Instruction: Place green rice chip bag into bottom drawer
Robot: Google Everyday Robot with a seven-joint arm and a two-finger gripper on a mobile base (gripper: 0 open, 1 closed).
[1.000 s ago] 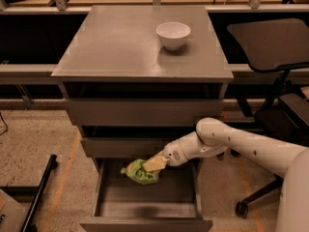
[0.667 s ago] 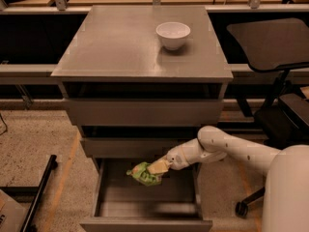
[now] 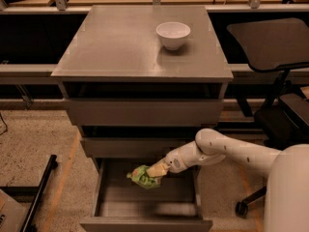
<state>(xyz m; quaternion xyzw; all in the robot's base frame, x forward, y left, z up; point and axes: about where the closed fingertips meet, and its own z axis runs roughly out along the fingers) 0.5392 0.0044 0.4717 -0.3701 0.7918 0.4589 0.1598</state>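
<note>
The green rice chip bag will go down from my gripper onto the middle of the bottom drawer's grey bottom [image 3: 150,196].
The green rice chip bag [image 3: 141,177] is a small crumpled bright-green pouch held over the open bottom drawer [image 3: 145,209], just above its grey interior and near the back. My gripper [image 3: 155,170] reaches in from the right on a white arm and is shut on the bag's right end. The drawer is pulled out below the two shallower closed drawers of the grey cabinet.
A white bowl [image 3: 173,35] stands on the cabinet top [image 3: 120,47] at the back right. A black office chair [image 3: 275,57] stands to the right of the cabinet. A dark bar [image 3: 38,192] lies on the floor at the left.
My gripper and the bag have moved slightly lower and to the right, deeper into the open bottom drawer. The grip on the bag is unchanged.
</note>
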